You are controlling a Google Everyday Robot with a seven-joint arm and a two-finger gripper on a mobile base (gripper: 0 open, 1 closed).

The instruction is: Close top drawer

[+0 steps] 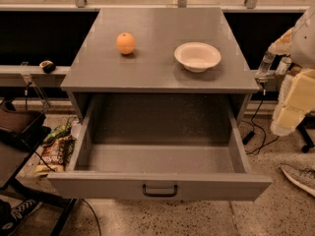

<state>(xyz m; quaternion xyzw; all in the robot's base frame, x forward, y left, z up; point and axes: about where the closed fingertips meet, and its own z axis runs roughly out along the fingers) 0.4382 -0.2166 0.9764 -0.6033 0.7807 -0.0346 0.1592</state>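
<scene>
Next, I will lower to the drawer front's end (242,190) near the shoe, away from the black handle, and close just before it.
The top drawer (160,185) is pulled far out of the grey cabinet (157,77) toward me. Its flat grey front carries a small black loop handle (160,190), and its deep speckled grey inside (160,127) holds nothing. My gripper (274,68) hangs at the right edge of the view, beside the cabinet's right top corner and apart from the drawer. Its two fingers (266,64) point down with a gap between them and hold nothing. The white and cream arm (295,95) rises behind it.
An orange (125,43) and a white bowl (197,56) sit on the cabinet top. Snack packets (56,149) lie on the floor to the drawer's left, by a dark stand (19,132). A cable (258,132) and a shoe (299,178) lie to the right.
</scene>
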